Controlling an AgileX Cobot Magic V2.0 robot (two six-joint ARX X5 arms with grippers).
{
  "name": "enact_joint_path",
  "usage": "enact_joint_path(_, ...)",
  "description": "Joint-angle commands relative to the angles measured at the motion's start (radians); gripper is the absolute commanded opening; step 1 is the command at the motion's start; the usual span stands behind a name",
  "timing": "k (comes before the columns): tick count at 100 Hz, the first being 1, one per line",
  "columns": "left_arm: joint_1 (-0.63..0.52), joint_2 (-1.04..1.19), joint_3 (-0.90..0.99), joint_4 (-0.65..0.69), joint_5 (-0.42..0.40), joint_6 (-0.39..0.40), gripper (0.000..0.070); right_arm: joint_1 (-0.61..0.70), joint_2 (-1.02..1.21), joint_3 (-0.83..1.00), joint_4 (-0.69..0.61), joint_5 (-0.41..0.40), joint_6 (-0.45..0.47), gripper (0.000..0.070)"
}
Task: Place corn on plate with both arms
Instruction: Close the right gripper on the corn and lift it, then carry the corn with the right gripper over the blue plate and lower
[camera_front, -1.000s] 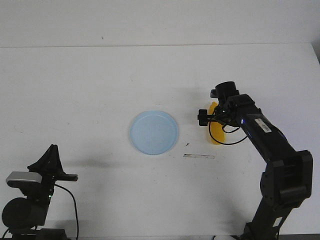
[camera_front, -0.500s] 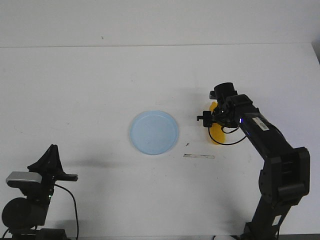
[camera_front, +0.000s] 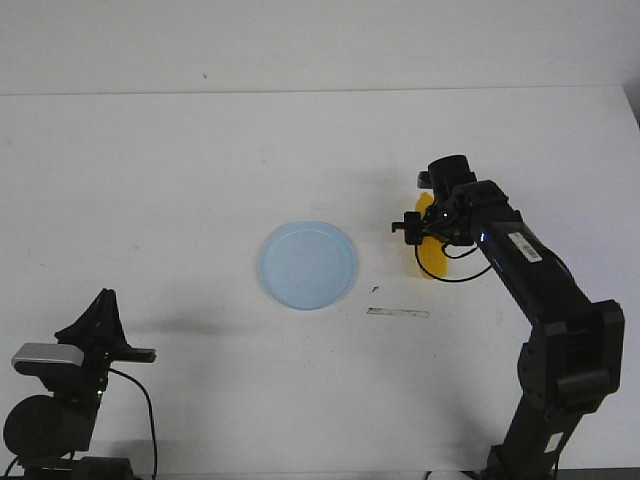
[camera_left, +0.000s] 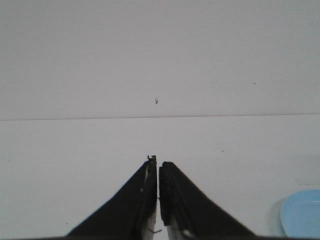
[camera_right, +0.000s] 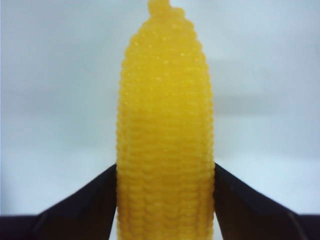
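Note:
The yellow corn is held by my right gripper, which will let it go so that it lies across the middle of the pale blue plate (camera_front: 310, 267).
The yellow corn (camera_front: 431, 256) is to the right of the pale blue plate (camera_front: 308, 264), about a plate's width from its centre. My right gripper (camera_front: 428, 232) is shut on the corn. In the right wrist view the cob (camera_right: 165, 125) stands between the two black fingers (camera_right: 85, 205) with its pointed end away from the camera. My left gripper (camera_front: 103, 300) is at the near left of the table, far from the plate. In the left wrist view it (camera_left: 158, 162) is shut and empty, and the plate's edge (camera_left: 302, 214) shows at the corner.
A thin pale strip (camera_front: 397, 312) lies on the white table just in front of the corn, with a small dark speck (camera_front: 374, 289) near it. The table's far edge (camera_front: 300, 92) meets a white wall.
My right gripper has risen slightly with the corn, which now hangs a little higher. The left arm and the plate have not moved.

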Motion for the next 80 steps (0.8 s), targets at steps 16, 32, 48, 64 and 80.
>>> enact_joint_path(16, 0.003, -0.001, 0.009, 0.011, 0.002, -0.002, 0.0002, 0.107, -0.028, 0.063, 0.046, -0.198, -0.005, 0.0322)
enact_joint_path(32, 0.003, -0.001, 0.009, 0.011, 0.002, -0.002, 0.0002, 0.209, -0.008, 0.063, 0.089, -0.290, 0.021, 0.0322)
enact_joint_path(48, 0.003, -0.001, 0.009, 0.011, 0.002, -0.001, 0.0002, 0.306, 0.033, 0.063, 0.127, -0.318, 0.028, 0.0322)
enact_joint_path(64, 0.003, -0.001, 0.009, 0.011, 0.002, -0.001, 0.0002, 0.363, 0.091, 0.063, 0.186, -0.322, 0.071, 0.0322)
enact_joint_path(80, 0.003, -0.001, 0.009, 0.011, 0.002, -0.001, 0.0002, 0.376, 0.142, 0.063, 0.224, -0.319, 0.087, 0.0324)
